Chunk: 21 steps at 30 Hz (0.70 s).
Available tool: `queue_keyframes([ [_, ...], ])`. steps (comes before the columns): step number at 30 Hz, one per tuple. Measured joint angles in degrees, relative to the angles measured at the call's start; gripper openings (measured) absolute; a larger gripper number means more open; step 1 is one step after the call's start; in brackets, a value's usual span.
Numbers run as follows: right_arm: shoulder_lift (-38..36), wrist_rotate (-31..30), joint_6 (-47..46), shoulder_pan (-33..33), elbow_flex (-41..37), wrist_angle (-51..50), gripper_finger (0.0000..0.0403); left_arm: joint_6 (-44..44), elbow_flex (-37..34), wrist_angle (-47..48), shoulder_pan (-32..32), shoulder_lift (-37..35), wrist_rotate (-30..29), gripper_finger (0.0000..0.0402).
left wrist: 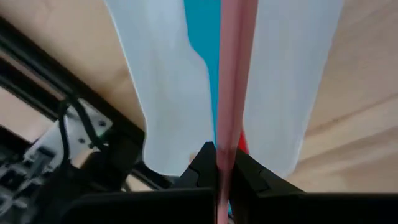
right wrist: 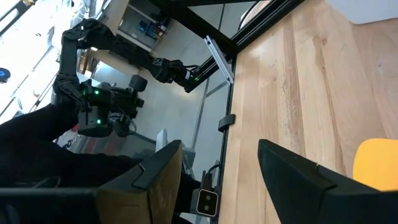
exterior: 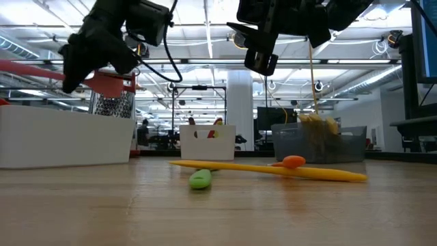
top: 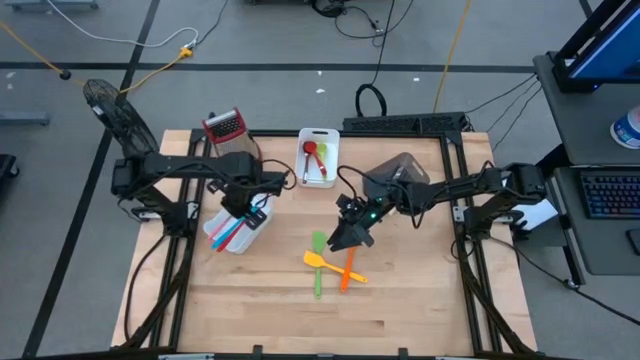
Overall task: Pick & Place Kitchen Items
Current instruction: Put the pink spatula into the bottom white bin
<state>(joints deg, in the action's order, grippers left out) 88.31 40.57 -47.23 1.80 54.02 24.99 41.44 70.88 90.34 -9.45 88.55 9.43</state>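
Observation:
My left gripper is to let go of the pink-red utensil, now held above the white bin, over the blue utensil in the white bin [top: 238, 225] [left wrist: 216, 87].
My left gripper [top: 244, 203] is shut on a pink-red utensil [left wrist: 230, 74] above a white bin [top: 222, 238] at the table's left; a blue utensil [left wrist: 202, 31] lies in that bin. My right gripper [top: 350, 236] hangs open above the table's middle, touching nothing. Just near of it a green utensil [top: 318, 270], a yellow spatula [top: 315, 259] and an orange utensil [top: 347, 272] lie crossed on the wood. In the low view the yellow spatula [exterior: 273, 169] rests over the green one [exterior: 200, 179]. My left gripper pinches the pink-red utensil's long handle [left wrist: 225, 144] between its two fingers. The fingers come steeply from above, and the handle runs on past the fingertips over the bin. In the low view the utensil [exterior: 102, 80] is lifted clear above the bin's rim.
A box grater with a red handle [top: 224, 127] stands at the far left. A small white bin [top: 329, 175] at the far middle holds a red and a green item. A grey bin [top: 400, 166] sits at the far right. The near quarter of the table is bare wood.

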Motion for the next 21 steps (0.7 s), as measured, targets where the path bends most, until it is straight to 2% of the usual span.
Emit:
queue_keyframes([
  [10, 0.0, -0.02, 0.0, 0.0, 0.0, 0.01, 0.0207, -3.89, -0.09, 0.25, -1.8, 2.15, 5.48, 0.0004],
  [21, 0.0, 0.01, 0.14, 0.0, 0.0, 0.01, 0.0205, -4.96, -8.51, -0.37, -1.84, 2.23, 8.22, 0.0005],
])
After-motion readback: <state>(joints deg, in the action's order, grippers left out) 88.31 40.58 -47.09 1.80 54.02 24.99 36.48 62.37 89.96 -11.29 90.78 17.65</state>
